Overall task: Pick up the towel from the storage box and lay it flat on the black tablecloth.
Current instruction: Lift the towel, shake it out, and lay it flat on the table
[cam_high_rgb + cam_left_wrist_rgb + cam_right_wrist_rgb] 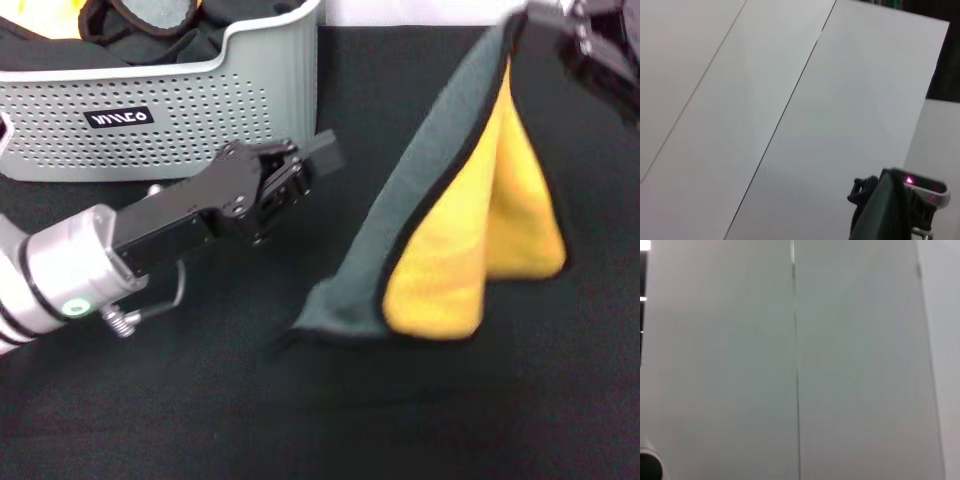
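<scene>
I should use my left gripper to take the towel's grey side [345,288] and stretch it open before laying it, because the towel hangs folded from my right gripper by its top corner.
The towel [470,250] hangs by its top corner from my right gripper [562,32], which is shut on it at the far right. It is folded, dark grey outside and yellow-orange inside, and its lower end hangs free above the black tablecloth [200,400]. My left gripper [308,168] is shut and empty, well above the cloth, just in front of the storage box [200,100] and left of the towel. The left wrist view shows the right gripper [912,192] farther off with the grey towel [885,217] under it.
The storage box at the back left holds more dark cloths [150,25] and a yellow one [45,15]. Both wrist views show mainly white wall panels [800,360].
</scene>
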